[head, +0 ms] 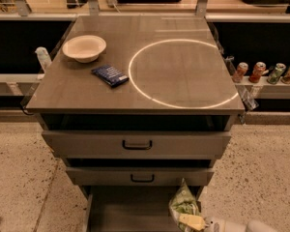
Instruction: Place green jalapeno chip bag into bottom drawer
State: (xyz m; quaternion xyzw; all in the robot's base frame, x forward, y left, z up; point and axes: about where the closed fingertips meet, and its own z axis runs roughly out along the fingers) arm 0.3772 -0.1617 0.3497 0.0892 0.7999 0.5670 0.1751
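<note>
My gripper is to release the green jalapeno chip bag on the bottom drawer's grey bottom (163, 212), between its middle and my arm.
The green jalapeno chip bag (184, 207) is crumpled, green with pale patches, and stands upright at the right side of the open bottom drawer (128, 209), just below the middle drawer's front. My gripper (208, 224) comes in from the lower right edge of the camera view, a white arm with its tip at the bag's lower right corner. The bag's bottom edge is cut off by the frame. The drawer is pulled out and shows a flat grey floor.
A white bowl (84, 48) and a small dark-blue packet (110, 75) lie on the cabinet top (135, 100), next to a white ring of light (183, 74). Two upper drawers with black handles (137, 144) stand slightly out. Several cans (266, 72) line a shelf at the right.
</note>
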